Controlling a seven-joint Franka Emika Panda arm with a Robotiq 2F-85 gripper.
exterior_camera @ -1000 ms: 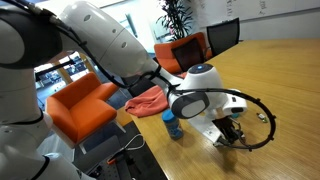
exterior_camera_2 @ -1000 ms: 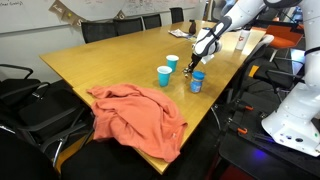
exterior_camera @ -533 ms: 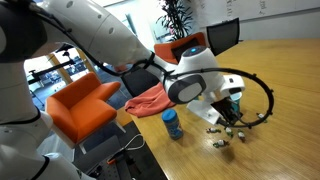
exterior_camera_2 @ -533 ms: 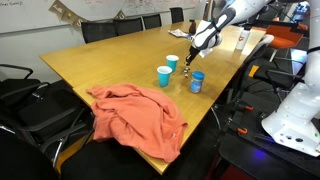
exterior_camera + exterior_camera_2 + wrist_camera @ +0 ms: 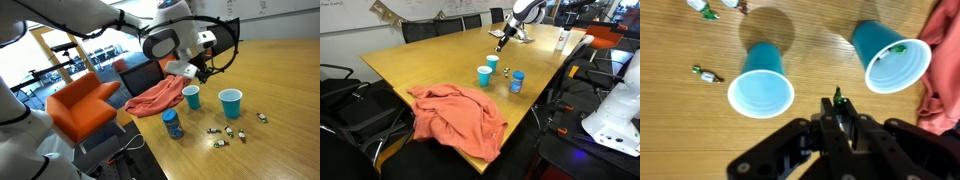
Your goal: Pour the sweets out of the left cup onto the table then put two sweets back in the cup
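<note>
Next, my gripper lets go of the small green sweet inside the deeper teal cup (image 5: 192, 98) (image 5: 896, 60) beside the salmon cloth.
The left cup (image 5: 191, 96), deeper teal, stands upright beside the cloth; in the wrist view (image 5: 890, 58) a green sweet (image 5: 899, 48) lies inside it. It also shows in an exterior view (image 5: 484, 75). The lighter cyan cup (image 5: 231, 102) stands next to it and looks empty in the wrist view (image 5: 761, 85). Several sweets (image 5: 222, 134) lie scattered on the wooden table (image 5: 285, 90), and one lies near the cyan cup (image 5: 707, 73). My gripper (image 5: 838, 102) (image 5: 200, 70) is shut on a small green sweet (image 5: 838, 96), high above the table between the two cups.
A short blue lidded bottle (image 5: 172, 123) stands near the table's edge, in front of the cups. A salmon cloth (image 5: 155, 98) lies beside the left cup and also shows in the wrist view (image 5: 944, 60). Chairs surround the table.
My gripper has lifted from the scattered sweets on the table and moved up and back over the two cups, carrying a green sweet.
</note>
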